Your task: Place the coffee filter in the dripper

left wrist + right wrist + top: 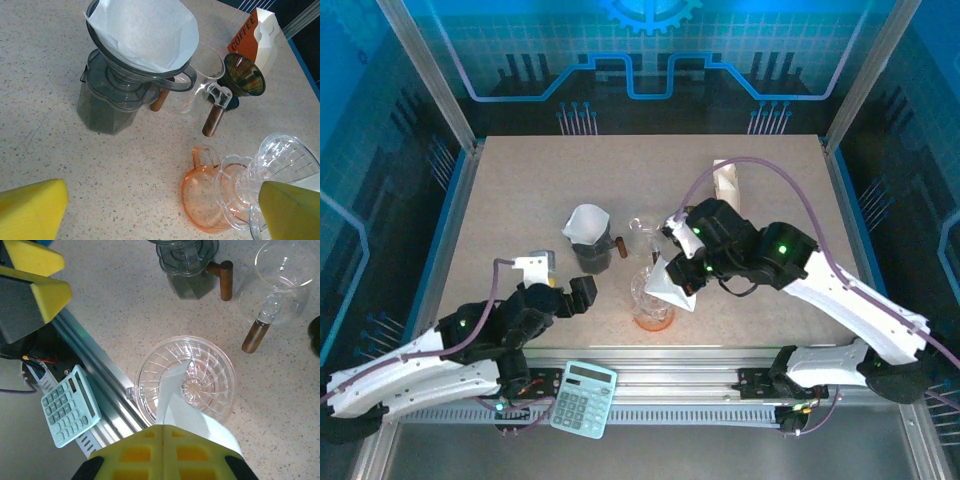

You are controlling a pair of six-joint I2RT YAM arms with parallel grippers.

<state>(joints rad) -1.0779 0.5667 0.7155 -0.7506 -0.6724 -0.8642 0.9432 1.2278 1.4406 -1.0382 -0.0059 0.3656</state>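
My right gripper needs to release the white coffee filter inside the clear glass dripper that sits on the orange cup [652, 293] [187, 382].
The clear glass dripper [650, 290] sits on an orange cup [653, 318] near the table's front edge. My right gripper [682, 268] hovers just above it, shut on a white folded coffee filter [672, 287]. In the right wrist view the yellow fingers [200, 452] pinch the coffee filter [186, 412], whose pointed tip hangs inside the ribbed dripper [210, 365] near its centre hole. My left gripper [582, 292] stands open to the left of the dripper, holding nothing. Its view has the dripper [282, 165] and the orange cup [207, 197] at lower right.
A dark grey dripper [590, 250] holding its own white filter [145, 30] stands behind the left gripper. A glass server [280, 277] with a brown handle and a coffee box [726, 180] sit further back. A mint calculator [584, 398] lies on the front rail.
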